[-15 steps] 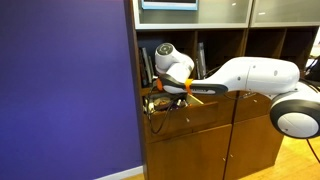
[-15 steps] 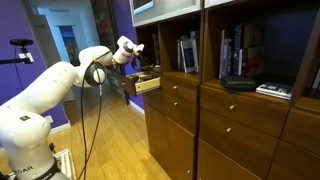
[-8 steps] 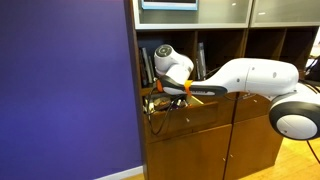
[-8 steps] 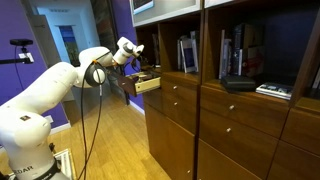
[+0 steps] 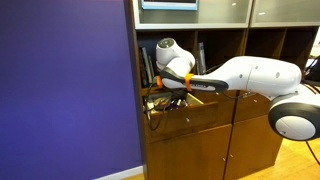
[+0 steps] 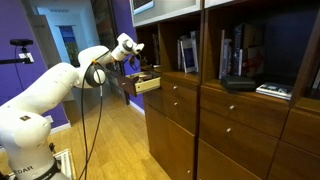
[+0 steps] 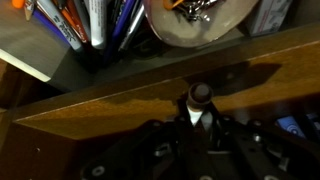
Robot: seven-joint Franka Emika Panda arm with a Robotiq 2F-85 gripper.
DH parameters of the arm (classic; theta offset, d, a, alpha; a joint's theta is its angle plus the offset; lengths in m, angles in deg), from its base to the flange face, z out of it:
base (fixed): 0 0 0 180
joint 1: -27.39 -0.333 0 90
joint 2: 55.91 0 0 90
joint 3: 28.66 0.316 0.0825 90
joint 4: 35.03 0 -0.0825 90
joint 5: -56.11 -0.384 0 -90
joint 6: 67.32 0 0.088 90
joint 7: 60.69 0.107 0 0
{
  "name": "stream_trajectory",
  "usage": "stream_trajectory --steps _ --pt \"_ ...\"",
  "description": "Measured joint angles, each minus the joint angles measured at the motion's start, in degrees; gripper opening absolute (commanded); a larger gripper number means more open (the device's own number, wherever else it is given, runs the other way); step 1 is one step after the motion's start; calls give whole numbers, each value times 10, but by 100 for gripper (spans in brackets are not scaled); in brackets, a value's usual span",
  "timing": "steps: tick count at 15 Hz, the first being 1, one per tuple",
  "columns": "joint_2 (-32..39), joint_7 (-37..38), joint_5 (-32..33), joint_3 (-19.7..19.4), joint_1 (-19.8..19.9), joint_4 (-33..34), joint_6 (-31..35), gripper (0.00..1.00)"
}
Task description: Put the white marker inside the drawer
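My gripper is to take the white marker, now held upright in its fingers, to the open drawer [image 5: 175,102] [image 7: 126,30]. It will put the marker down there, among the pens beside the round dish.
In the wrist view the white marker [image 7: 198,108], with a dark cap on top, stands upright between my gripper's [image 7: 198,124] dark fingers, which are closed against its body. Behind it runs the brown wooden edge of the shelf above the open drawer. In both exterior views the gripper [image 5: 160,86] [image 6: 134,62] reaches into the shelf unit just above the open drawer [image 5: 178,108] [image 6: 146,84], a dark-brown drawer with paler inner walls. The marker itself is too small to make out in the exterior views.
Pens and markers lie in the open drawer beside a round dish [image 7: 200,25] of small items. A purple wall [image 5: 65,90] flanks the cabinet. More shelves with books [image 6: 235,55] and shut drawers [image 6: 225,110] lie alongside.
The jaws have closed in on the marker. The wrist has lifted slightly above the drawer.
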Motion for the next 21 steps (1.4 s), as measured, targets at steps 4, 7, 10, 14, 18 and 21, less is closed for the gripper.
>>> stream_trajectory --steps 4,7,10,14,18,21 --pt "-17 -31 -66 11 1 0 -5 5" --pt "-39 -47 -97 19 0 1 -33 5" --pt "-67 -48 -100 19 -4 1 -81 5" --pt "-99 -24 -100 14 -14 2 -163 5" --pt "-122 48 -98 0 -35 3 -250 5" --pt "-128 116 -98 -1 -42 3 -288 5"
